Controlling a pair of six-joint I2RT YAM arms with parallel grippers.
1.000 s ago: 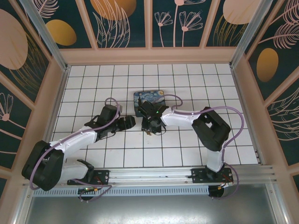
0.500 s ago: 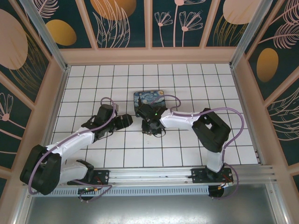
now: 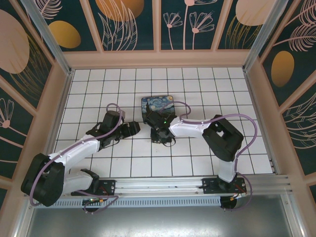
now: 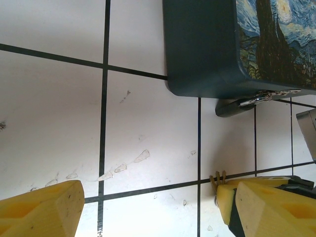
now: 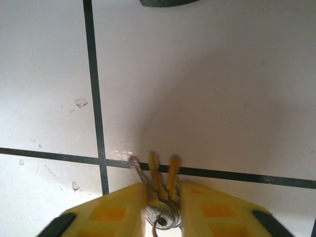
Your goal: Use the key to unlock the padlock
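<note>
I should put down the keys, as my right gripper holds them with their blades bunched together, and take the ring (image 5: 156,226) with a single key pointing ahead.
My right gripper (image 5: 163,190) is shut on a small bunch of keys on a ring. The silver-grey key (image 5: 138,170) and two brass ones stick out past its yellow fingertips, low over the tiles. In the top view this gripper (image 3: 159,136) sits just in front of the blue painted tin box (image 3: 156,104). The dark padlock (image 4: 233,107) lies at the box's near corner, with its thin metal shackle (image 4: 269,95) at the box's clasp. My left gripper (image 4: 158,207) is open with nothing between its fingers. It hovers left of the box (image 4: 207,49), and the key tips (image 4: 218,177) show beside its right finger.
White tiles with black grid lines cover the floor (image 3: 197,158). Pink-framed walls (image 3: 158,59) close in the back and sides. The two arms' bases are bolted on the rail (image 3: 158,186) at the near edge. Both grippers work close together in front of the box.
My right gripper's fingers have closed tighter on the keys and it has moved slightly down. The left arm drew back a little to the left, still open.
</note>
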